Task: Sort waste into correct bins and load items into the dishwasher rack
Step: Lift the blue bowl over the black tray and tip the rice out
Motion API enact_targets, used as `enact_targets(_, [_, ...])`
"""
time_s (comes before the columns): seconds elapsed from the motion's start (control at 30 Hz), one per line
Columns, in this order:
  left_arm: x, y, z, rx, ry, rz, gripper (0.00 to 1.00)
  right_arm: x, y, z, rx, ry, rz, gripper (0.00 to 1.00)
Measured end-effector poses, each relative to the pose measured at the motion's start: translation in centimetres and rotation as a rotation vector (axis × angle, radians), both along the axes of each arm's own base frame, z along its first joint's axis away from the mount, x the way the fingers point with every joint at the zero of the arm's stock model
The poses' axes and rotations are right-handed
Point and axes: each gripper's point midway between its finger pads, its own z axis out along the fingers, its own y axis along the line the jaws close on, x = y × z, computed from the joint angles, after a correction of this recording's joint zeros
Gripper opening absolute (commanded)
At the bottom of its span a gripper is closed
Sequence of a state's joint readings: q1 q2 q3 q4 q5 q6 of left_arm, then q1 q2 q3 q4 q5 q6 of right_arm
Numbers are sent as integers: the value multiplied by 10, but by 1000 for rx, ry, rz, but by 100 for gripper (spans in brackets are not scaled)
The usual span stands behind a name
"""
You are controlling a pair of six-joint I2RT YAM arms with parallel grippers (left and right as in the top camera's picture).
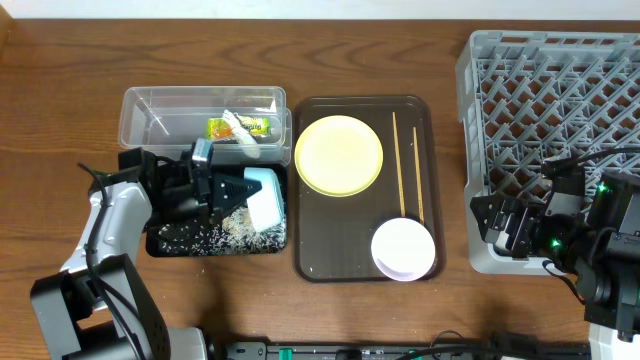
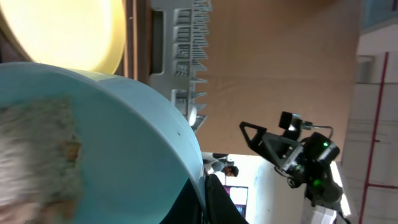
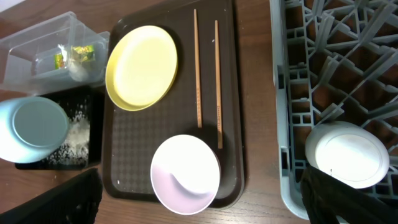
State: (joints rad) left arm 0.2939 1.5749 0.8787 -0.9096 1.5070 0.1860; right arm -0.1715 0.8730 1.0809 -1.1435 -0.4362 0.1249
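Note:
My left gripper is to release the light-blue bowl on the brown tray (image 1: 334, 220), in the space between the yellow plate and the tray's near edge, beside the white bowl.
My left gripper (image 1: 225, 190) is shut on the rim of the light-blue bowl (image 1: 264, 195) and holds it tipped on its side over the black container (image 1: 165, 245), where white rice bits (image 1: 215, 237) lie. In the left wrist view the bowl (image 2: 124, 137) fills the lower left of the frame, with food stuck inside. The clear tub (image 1: 150, 105) holds the snack wrapper (image 1: 225, 127) and a white scrap (image 1: 240, 140). The yellow plate (image 1: 338, 155), two chopsticks (image 1: 398, 165) and a white bowl (image 1: 403, 248) lie on the brown tray. My right gripper (image 1: 505, 225) is open and empty at the grey rack's (image 1: 560, 90) front left corner.
The brown tray (image 1: 340, 240) sits between the bins and the rack. A white round dish (image 3: 347, 154) rests in the rack's near corner, hidden under my right arm in the overhead view. The table's front edge runs close below the tray.

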Motion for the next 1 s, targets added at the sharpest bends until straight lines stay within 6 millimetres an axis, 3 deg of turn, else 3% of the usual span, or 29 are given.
enact_targets(0.53, [2,3,4,-12,-38,12,6,0,0,0,0,0,0,99])
enact_targets(0.67, [2,5,-8,56,-33,4,6,0,0,0,0,0,0,99])
enact_targets(0.83, [2,4,-1,17,-31,9,6,0,0,0,0,0,0,99])
enact_targets(1.0, [5,9,-12,71,-7,19,6,0,0,0,0,0,0,99])
